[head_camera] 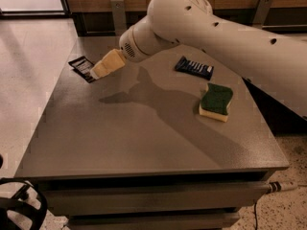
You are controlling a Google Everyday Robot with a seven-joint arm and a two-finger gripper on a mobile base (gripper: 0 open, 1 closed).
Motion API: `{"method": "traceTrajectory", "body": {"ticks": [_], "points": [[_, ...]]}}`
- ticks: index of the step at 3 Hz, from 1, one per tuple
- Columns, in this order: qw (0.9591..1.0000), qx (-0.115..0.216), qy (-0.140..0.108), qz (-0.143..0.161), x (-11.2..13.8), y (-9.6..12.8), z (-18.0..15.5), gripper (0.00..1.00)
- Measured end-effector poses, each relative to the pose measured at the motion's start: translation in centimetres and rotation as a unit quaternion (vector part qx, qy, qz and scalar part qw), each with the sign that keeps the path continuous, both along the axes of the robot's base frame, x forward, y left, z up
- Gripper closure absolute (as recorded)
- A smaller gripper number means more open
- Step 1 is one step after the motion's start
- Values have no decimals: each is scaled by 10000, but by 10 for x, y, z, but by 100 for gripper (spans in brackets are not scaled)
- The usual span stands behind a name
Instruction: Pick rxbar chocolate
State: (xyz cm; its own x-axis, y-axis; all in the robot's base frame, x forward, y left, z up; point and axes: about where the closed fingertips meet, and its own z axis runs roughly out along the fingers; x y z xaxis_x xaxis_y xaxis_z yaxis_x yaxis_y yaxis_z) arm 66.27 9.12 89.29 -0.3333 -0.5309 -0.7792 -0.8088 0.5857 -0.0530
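Next, I close my gripper at the middle of the rxbar chocolate [84, 69].
The rxbar chocolate [81, 66] is a flat black wrapper with pale text, lying near the table's far left edge. My gripper [98, 73] with cream-coloured fingers reaches from the white arm at the upper right and hangs over the bar's right end, covering part of it. A dark blue bar with white stripes [194, 67] lies at the far right of the table.
A green and yellow sponge [216, 102] lies on the right side of the grey table [144, 143]. A wooden wall with metal brackets runs behind the table. A dark wheel of the base shows at the bottom left.
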Motion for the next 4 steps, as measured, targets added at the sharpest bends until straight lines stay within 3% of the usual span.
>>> {"method": "traceTrajectory", "body": {"ticks": [2, 4], "points": [[9992, 203, 314, 158, 35, 41, -37, 0], [9989, 160, 411, 155, 47, 79, -62, 0]]}}
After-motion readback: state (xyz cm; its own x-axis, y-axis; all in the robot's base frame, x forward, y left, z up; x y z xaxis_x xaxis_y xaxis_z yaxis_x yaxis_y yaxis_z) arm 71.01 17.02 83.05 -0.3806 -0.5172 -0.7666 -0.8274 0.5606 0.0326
